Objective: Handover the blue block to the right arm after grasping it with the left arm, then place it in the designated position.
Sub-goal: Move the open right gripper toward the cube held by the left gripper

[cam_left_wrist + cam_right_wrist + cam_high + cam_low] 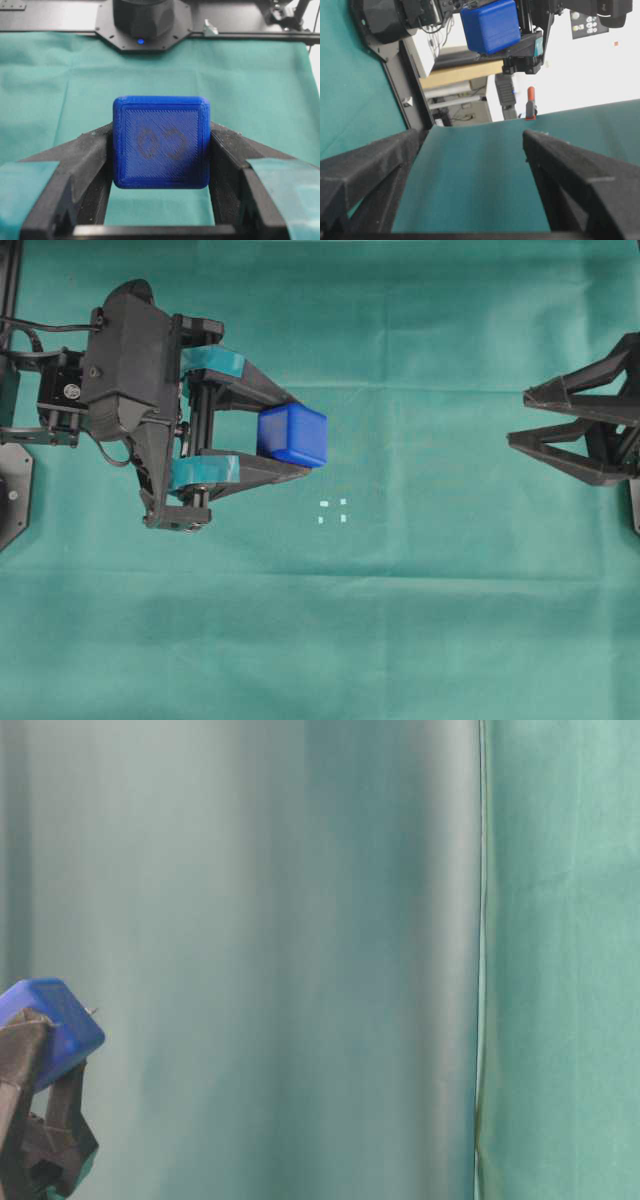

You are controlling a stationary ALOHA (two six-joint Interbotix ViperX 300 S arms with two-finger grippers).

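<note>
The blue block has an upper side (288,427) and a bottom side. My right gripper needs to close on both, crosswise to my left gripper's fingers.
The blue block (293,435) is clamped between the teal-banded fingers of my left gripper (300,436), held above the green cloth at centre left. In the left wrist view the block (161,141) fills the gap between both fingers, its marked face toward the camera. It also shows in the table-level view (52,1025) and far off in the right wrist view (491,25). My right gripper (520,418) is open and empty at the right edge, apart from the block. The designated position (333,511), small white marks in a square, lies on the cloth just below and right of the block.
Green cloth (420,620) covers the whole table. The left arm's black base and mounts (20,410) stand at the left edge. A cloth fold or seam (481,960) runs vertically in the table-level view.
</note>
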